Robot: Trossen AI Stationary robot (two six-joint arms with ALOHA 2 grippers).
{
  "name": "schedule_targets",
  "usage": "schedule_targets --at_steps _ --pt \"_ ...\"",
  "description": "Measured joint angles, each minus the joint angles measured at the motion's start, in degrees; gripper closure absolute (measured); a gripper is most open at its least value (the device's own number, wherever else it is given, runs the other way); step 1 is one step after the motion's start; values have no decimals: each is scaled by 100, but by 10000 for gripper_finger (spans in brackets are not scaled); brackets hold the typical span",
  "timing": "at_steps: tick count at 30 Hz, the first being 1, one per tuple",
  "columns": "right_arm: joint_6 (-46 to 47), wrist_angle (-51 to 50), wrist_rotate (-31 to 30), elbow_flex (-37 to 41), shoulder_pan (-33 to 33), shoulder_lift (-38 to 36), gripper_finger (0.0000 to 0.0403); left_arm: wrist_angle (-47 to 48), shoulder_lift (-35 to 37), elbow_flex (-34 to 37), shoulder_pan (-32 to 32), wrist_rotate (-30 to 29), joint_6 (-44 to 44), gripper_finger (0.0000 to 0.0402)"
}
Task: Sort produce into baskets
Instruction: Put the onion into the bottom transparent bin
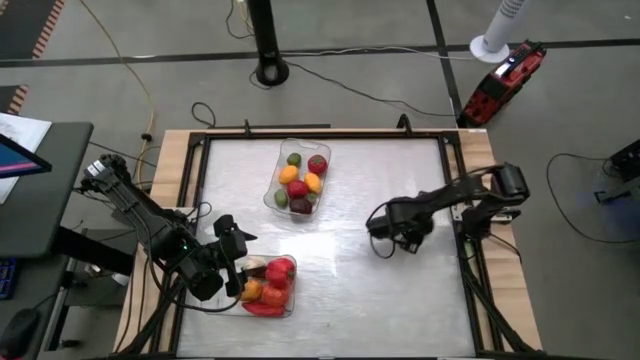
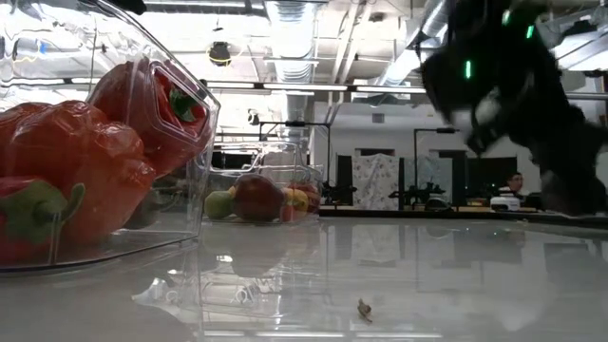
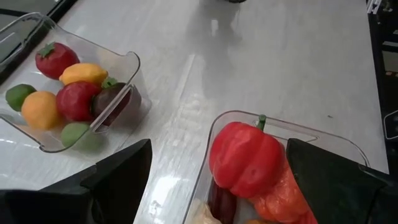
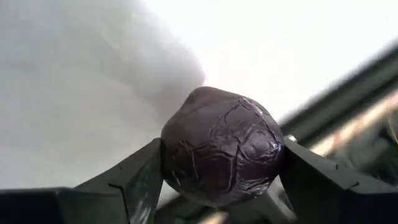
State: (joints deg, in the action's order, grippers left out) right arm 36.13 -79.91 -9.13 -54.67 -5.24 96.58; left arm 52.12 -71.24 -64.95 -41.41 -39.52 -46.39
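Observation:
I will use my right gripper to put the dark purple piece in the near clear basket's front corner (image 1: 280,305), closest to that gripper's own arm.
My right gripper (image 1: 385,230) is shut on a dark purple, round produce piece (image 4: 222,146) above the table's middle right. It shows high up in the low view (image 2: 494,95). My left gripper (image 1: 238,265) is open and empty at the left end of the near clear basket (image 1: 292,300). This basket holds a red pepper (image 3: 245,158) and other red and orange pieces. The far clear basket (image 1: 283,150) holds several red, yellow, orange, green and dark pieces (image 3: 68,93). My right gripper pinches the dark purple piece by two opposite sides (image 4: 171,155) between its two fingers (image 4: 134,180). The arm comes from the table's right. The piece is lifted clear of the table.
A dark frame (image 1: 455,200) runs around the white table top. Bare table surface (image 1: 380,290) lies between the baskets and the right arm. A small crumb (image 2: 364,308) lies on the table near the front.

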Motion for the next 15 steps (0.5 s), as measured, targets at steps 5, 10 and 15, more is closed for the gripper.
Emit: schedule_targets --at_steps 5,10,15 --pt "234 776 0 -913 -840 -125 95 -6 0 0 0 -68 -4 42" --pt "-468 2418 -25 -1694 -1438 -125 94 -76 0 0 0 -277 100 42" --pt "-1177 3940 -192 -2163 -1505 -125 94 -605 2 0 -99 -710 709 42"
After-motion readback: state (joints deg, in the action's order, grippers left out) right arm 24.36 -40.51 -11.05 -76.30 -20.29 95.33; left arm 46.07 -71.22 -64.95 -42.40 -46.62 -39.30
